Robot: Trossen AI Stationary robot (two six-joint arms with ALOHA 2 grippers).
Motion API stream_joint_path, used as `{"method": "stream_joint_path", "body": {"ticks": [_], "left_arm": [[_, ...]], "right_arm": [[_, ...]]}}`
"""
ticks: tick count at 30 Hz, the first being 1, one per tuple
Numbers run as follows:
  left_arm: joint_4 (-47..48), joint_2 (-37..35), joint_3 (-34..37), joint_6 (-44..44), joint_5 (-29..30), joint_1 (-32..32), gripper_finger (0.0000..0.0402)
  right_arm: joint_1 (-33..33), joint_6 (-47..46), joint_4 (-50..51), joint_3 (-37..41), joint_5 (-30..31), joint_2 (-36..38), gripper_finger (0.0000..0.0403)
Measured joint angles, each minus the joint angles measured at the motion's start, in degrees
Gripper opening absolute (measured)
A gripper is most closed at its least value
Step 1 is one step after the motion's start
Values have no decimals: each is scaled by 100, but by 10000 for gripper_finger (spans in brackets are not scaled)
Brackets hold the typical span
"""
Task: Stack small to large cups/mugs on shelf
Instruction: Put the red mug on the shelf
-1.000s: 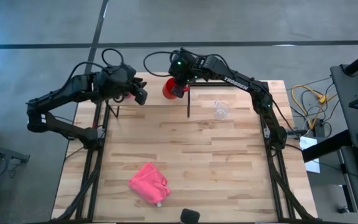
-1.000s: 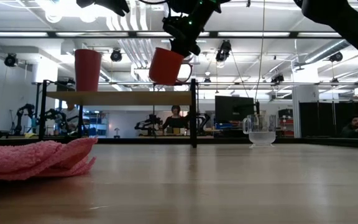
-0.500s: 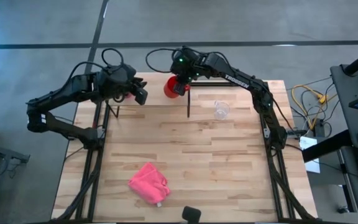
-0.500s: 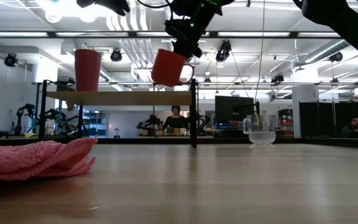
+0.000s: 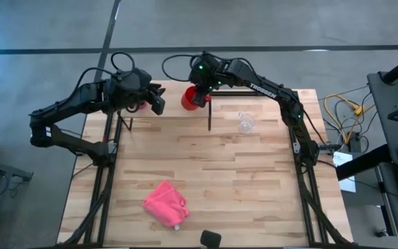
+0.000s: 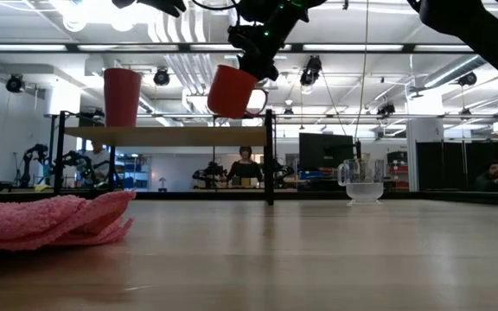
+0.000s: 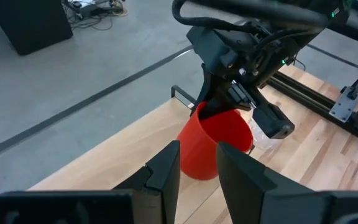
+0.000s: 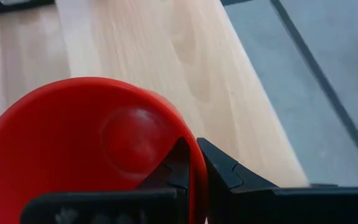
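Note:
I need to let go of the short, wide red mug with my right gripper on the shelf (image 5: 183, 101) between the tumbler and the black post.
My right gripper (image 5: 200, 88) is shut on the squat red mug (image 6: 232, 91) and holds it just above the right end of the shelf (image 6: 171, 136). The mug also shows in the left wrist view (image 7: 219, 146). The tall pink-red tumbler (image 6: 122, 97) stands upright on its base at the shelf's left end. My left gripper (image 5: 155, 104) hovers above the shelf near the tumbler, open and empty (image 7: 197, 168). The small clear cup (image 5: 246, 122) stands on the tabletop to the right of the shelf. My right gripper holds the mug by its rim (image 8: 178, 121), one finger inside the mug and one outside its wall. The fingers come from above, slanting down. The mug hangs tilted below them, lifted clear of the shelf board (image 6: 232, 130).
A pink cloth (image 5: 165, 203) lies on the tabletop near its front edge, left of the middle. A black upright post (image 6: 270, 155) stands at the shelf's right end, under the mug. The tabletop (image 5: 254, 180) is bare wood between the cloth and the clear cup.

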State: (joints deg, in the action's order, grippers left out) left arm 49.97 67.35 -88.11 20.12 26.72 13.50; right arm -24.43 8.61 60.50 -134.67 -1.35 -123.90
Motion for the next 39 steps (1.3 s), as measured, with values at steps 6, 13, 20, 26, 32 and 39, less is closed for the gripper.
{"method": "stream_joint_path", "body": {"ticks": [6,13,20,26,32,39], "left_arm": [[-1,0,7,-2,0,0,91],[-2,-2,6,-2,0,0,91],[-2,-2,9,-2,-2,0,91],[0,-2,9,-106,-47,2,91],[0,-2,9,-143,-117,1,91],[0,-2,6,-138,-244,2,91]], "right_arm": [[0,-83,-99,2,-120,0,13],[0,-108,-149,176,-181,0,13],[0,-334,-396,328,-183,2,13],[0,-366,-555,429,-185,6,13],[0,-521,-603,442,-185,9,13],[-11,-558,-607,442,-207,9,13]]}}
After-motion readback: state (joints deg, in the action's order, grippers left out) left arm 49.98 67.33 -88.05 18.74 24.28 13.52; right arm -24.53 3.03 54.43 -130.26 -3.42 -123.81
